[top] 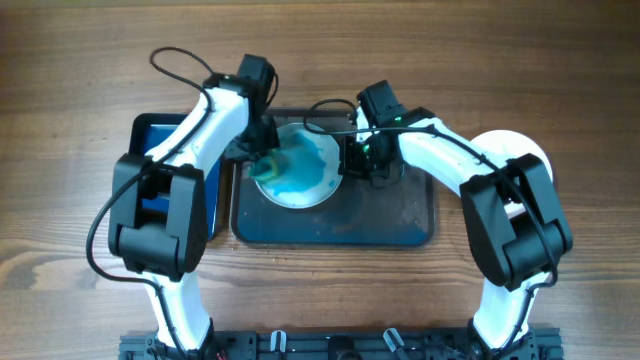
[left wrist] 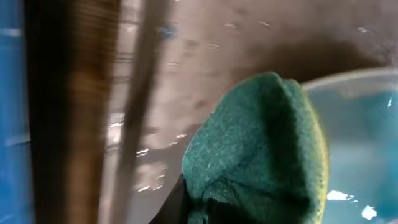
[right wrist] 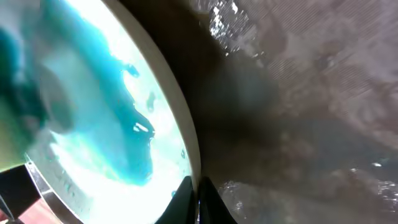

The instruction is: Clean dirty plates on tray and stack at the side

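My right gripper will let go of the blue-smeared plate, and I will leave it on top of the other white plate point(top: 505, 175) beside the grey tray.
One white plate point(top: 300, 168) smeared with blue lies on the left part of the dark grey tray point(top: 340, 225). My left gripper point(top: 262, 150) is shut on a green and yellow sponge point(top: 268, 166) that rests at the plate's left rim. In the left wrist view the sponge point(left wrist: 261, 149) covers the fingers, with the plate point(left wrist: 357, 130) to its right. My right gripper point(top: 352, 160) is shut on the plate's right rim; its fingers point(right wrist: 198, 196) pinch the edge of the plate point(right wrist: 93, 93). Another white plate point(top: 522, 150) lies on the table to the right, partly hidden by the right arm.
A smaller blue-bottomed tray point(top: 152, 135) with a black rim stands left of the grey tray, partly under the left arm. The right half of the grey tray point(right wrist: 298, 93) is wet and bare. The table is wood.
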`<state>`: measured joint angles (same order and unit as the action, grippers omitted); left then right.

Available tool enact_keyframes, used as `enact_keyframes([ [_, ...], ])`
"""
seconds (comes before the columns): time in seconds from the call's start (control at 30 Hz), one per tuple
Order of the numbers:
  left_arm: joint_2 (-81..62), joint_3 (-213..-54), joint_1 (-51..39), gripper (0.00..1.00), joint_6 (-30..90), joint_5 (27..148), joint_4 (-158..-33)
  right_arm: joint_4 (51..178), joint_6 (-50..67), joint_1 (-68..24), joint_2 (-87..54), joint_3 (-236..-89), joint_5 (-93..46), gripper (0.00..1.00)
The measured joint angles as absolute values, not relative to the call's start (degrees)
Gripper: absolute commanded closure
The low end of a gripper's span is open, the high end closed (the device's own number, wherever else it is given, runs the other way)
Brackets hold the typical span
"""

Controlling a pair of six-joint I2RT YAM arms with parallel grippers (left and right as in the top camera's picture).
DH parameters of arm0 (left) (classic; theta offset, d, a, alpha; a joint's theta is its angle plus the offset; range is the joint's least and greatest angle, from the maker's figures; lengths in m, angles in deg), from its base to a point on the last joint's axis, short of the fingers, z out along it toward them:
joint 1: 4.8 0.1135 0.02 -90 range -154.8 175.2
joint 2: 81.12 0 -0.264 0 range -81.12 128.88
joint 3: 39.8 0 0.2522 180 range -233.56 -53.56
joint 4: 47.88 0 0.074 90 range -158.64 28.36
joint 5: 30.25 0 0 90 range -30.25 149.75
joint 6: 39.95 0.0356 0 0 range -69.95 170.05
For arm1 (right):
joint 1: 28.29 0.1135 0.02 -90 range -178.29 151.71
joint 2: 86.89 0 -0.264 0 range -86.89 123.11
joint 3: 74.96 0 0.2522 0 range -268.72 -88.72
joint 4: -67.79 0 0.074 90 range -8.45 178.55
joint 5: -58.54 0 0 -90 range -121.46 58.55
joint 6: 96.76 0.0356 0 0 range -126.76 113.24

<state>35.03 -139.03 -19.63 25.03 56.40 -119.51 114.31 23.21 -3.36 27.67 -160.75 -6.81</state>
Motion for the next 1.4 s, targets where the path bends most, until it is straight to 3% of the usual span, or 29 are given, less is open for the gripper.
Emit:
enact_keyframes([
  [0.3, 33.2, -146.2, -15.5, 0.96, 23.8, 51.0, -130.9, 115.9, 22.3, -3.6, 27.5, -160.7, -8.4, 0.96],
  [0.47, 27.7, -146.4, -12.6, 0.96, 23.8, 51.0, -132.6, 120.0, 19.7, -3.5, 22.6, -160.7, -17.7, 0.96],
  [0.7, 26.5, -146.8, -4.6, 0.96, 23.8, 50.8, -133.6, 125.9, 16.6, 2.9, 10.0, -160.7, -44.1, 0.96],
  [1.1, 26.5, -146.8, -2.4, 0.96, 23.8, 50.7, -133.7, 129.7, 15.6, 30.2, 7.1, -160.7, -96.5, 0.96],
  [1.23, 26.5, -146.8, -2.4, 0.96, 23.8, 50.7, -133.7, 127.8, 14.8, 35.3, 6.9, -160.7, -106.9, 0.96],
  [1.4, 26.5, -146.8, -2.4, 0.96, 23.8, 50.7, -133.7, 126.5, 14.3, 36.2, 6.8, -160.7, -109.7, 0.96],
])
